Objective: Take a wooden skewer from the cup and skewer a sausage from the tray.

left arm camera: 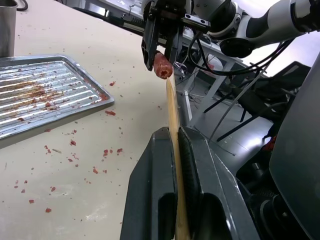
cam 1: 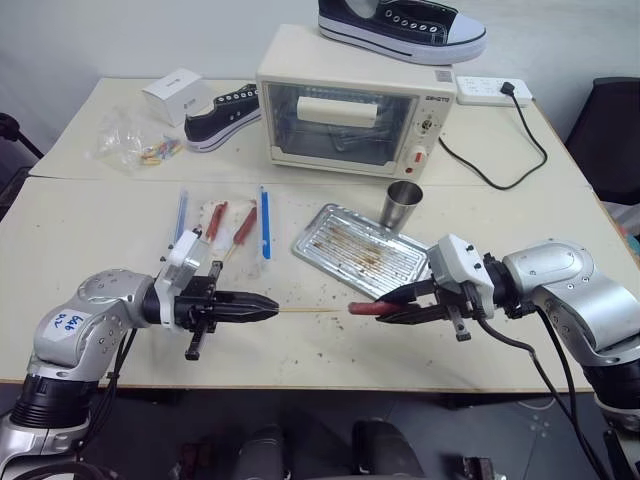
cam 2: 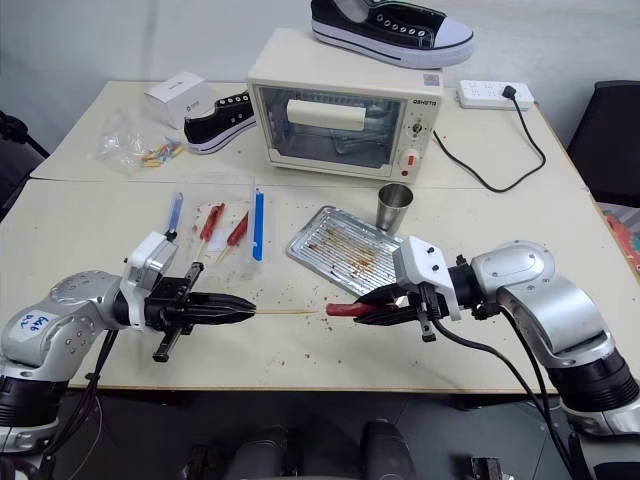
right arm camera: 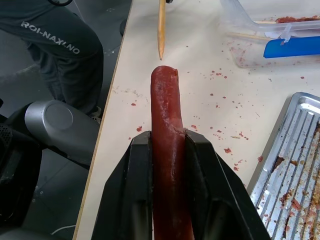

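The robot's right gripper should release the sausage on the tip of the wooden skewer (cam 1: 349, 301) (right arm camera: 167, 70) in the left gripper.
My left gripper (cam 1: 270, 303) is shut on the wooden skewer (cam 1: 310, 309), held level over the table's front part with its tip pointing at my right gripper. My right gripper (cam 1: 395, 300) is shut on a red-brown sausage (cam 1: 362, 308), whose free end faces the skewer tip. In the right wrist view a small gap separates the skewer (right arm camera: 161, 27) tip from the sausage (right arm camera: 166, 130) end. The greasy silver tray (cam 1: 300, 243) lies behind the grippers. The steel cup (cam 1: 403, 204) stands at the tray's far right corner.
A toaster oven (cam 1: 345, 110) with a shoe (cam 1: 400, 25) on top stands at the back. A clear plastic box (cam 1: 228, 225) with sausages and blue strips lies left of the tray. Another shoe (cam 1: 222, 115), a white box (cam 1: 175, 95) and a power strip (cam 1: 490, 90) sit further back.
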